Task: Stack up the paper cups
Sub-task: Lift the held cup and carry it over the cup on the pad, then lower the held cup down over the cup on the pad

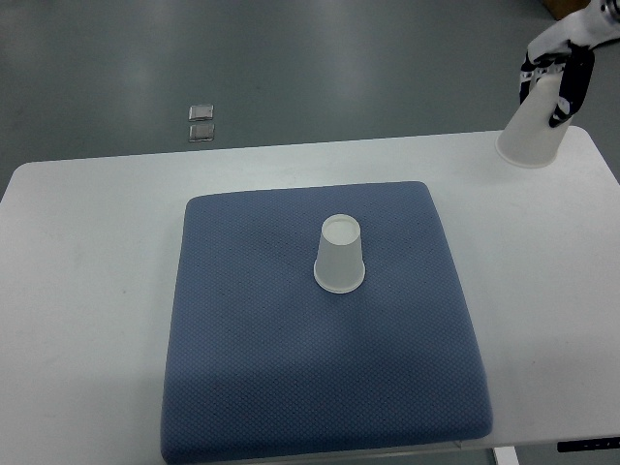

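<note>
Next, my right gripper releases its white paper cup over the top of the cup on the blue mat (339, 230).
One white paper cup (340, 254) stands upside down near the middle of the blue mat (252, 349). A second white paper cup (532, 131), also upside down, is at the table's far right corner, off the mat. My right hand (559, 76) comes in from the upper right and has its fingers closed around this cup's upper part. The cup's rim hangs well above the table. The left hand does not show.
The mat lies on a white table (87, 252) whose far edge runs just behind the held cup. Two small square plates (201, 122) sit on the grey floor beyond the table.
</note>
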